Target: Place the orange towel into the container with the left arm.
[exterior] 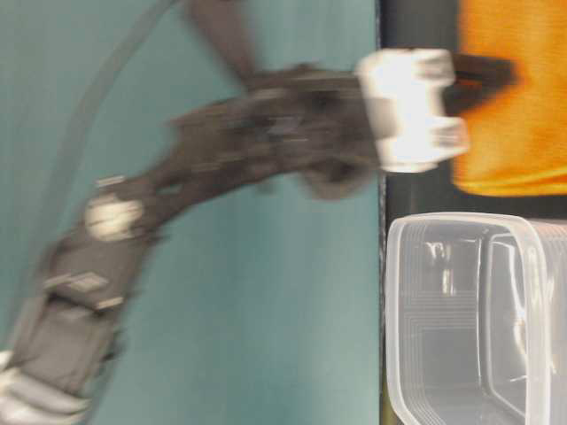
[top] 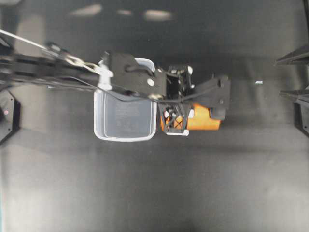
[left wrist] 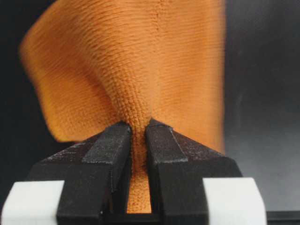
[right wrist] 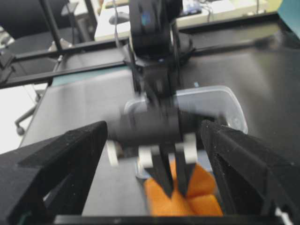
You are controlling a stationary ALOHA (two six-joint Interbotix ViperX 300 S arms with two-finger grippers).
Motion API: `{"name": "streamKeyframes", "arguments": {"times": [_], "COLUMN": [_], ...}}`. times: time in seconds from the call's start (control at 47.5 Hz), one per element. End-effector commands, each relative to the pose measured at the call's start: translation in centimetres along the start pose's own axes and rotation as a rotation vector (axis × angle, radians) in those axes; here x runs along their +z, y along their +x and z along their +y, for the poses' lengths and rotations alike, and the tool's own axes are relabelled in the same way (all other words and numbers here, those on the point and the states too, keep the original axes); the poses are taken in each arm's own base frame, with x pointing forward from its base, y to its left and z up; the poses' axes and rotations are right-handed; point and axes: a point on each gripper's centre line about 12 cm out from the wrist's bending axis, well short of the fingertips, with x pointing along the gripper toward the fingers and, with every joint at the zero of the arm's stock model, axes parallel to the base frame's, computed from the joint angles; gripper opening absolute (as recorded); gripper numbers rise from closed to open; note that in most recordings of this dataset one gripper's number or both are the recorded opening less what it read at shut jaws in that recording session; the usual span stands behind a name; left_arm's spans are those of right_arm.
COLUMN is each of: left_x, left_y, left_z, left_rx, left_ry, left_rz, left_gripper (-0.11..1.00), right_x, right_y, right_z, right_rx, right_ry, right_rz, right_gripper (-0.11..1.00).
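Observation:
The orange towel, now just outside the container, will be released by my left gripper from above the clear container (top: 129,91).
The orange towel (top: 206,119) is just right of the container (top: 124,138) in the overhead view, outside it. My left gripper (top: 185,117) reaches across the tub and is shut on a bunched fold of the towel (left wrist: 140,61); the cloth is pinched between the jaws (left wrist: 138,129). The table-level view shows its fingers (exterior: 485,67) in the towel (exterior: 514,106) beside the clear tub (exterior: 478,310), which holds nothing. My right gripper (top: 290,74) is open and holds nothing at the right edge. Its view shows the left gripper (right wrist: 174,186) on the towel (right wrist: 161,202).
The left arm and its cables (top: 72,63) pass over the far part of the tub. The dark table (top: 154,193) stretches in front. The right gripper's wide-spread fingers (right wrist: 61,159) frame its own view.

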Motion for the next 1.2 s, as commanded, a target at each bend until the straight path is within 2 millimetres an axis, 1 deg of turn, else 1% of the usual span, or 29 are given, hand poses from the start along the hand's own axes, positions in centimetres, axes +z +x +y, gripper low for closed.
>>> {"name": "streamKeyframes", "arguments": {"times": [0.0, 0.063, 0.126, 0.147, 0.253, 0.295, 0.379, 0.506, 0.611, 0.737, 0.843, 1.011, 1.18], "left_x": [2.6, 2.7, 2.2, 1.7, -0.4, -1.5, -3.5, -6.5, -8.0, -9.4, -10.0, -10.4, -11.0], "left_y": [-6.1, -8.8, -11.1, -12.1, -15.0, -16.3, -17.5, -17.5, -17.3, -16.7, -16.1, -15.6, -15.0], "left_z": [0.3, 0.5, 0.8, 1.1, 1.6, 1.8, 1.9, 1.7, 1.5, 1.5, 1.4, 1.4, 1.7], "left_rx": [0.015, 0.021, 0.025, 0.028, 0.032, 0.034, 0.038, 0.038, 0.040, 0.044, 0.043, 0.041, 0.043], "left_ry": [0.003, 0.000, -0.005, -0.011, -0.027, -0.035, -0.044, -0.049, -0.050, -0.051, -0.053, -0.051, -0.063], "left_rz": [-0.128, -0.152, -0.148, -0.139, -0.088, -0.071, -0.053, -0.033, -0.046, -0.061, -0.056, -0.040, -0.008], "left_gripper": [0.06, 0.06, 0.06, 0.06, 0.06, 0.06, 0.06, 0.06, 0.06, 0.06, 0.06, 0.06, 0.07], "right_x": [0.4, 0.2, 0.2, 0.2, 0.1, 0.1, 0.1, 0.2, 0.3, 0.2, 0.2, 0.2, 0.2], "right_y": [0.1, 0.1, 0.1, 0.1, 0.1, 0.1, 0.1, 0.1, 0.1, 0.2, 0.2, 0.2, 0.2], "right_z": [0.0, 0.0, 0.0, 0.0, 0.0, 0.0, 0.0, 0.0, 0.0, 0.0, 0.0, 0.0, 0.0], "right_rx": [0.001, 0.000, 0.000, 0.000, 0.000, 0.000, 0.000, 0.000, 0.001, 0.001, 0.001, 0.001, 0.002], "right_ry": [0.003, 0.002, 0.003, 0.003, 0.003, 0.002, 0.002, 0.002, 0.002, 0.002, 0.002, 0.003, 0.003], "right_rz": [-0.012, -0.006, -0.009, -0.009, -0.008, -0.009, -0.009, -0.012, -0.018, -0.020, -0.020, -0.022, -0.026], "right_gripper": [0.78, 0.78, 0.78, 0.78, 0.78, 0.78, 0.78, 0.78, 0.78, 0.78, 0.78, 0.78, 0.78]}}
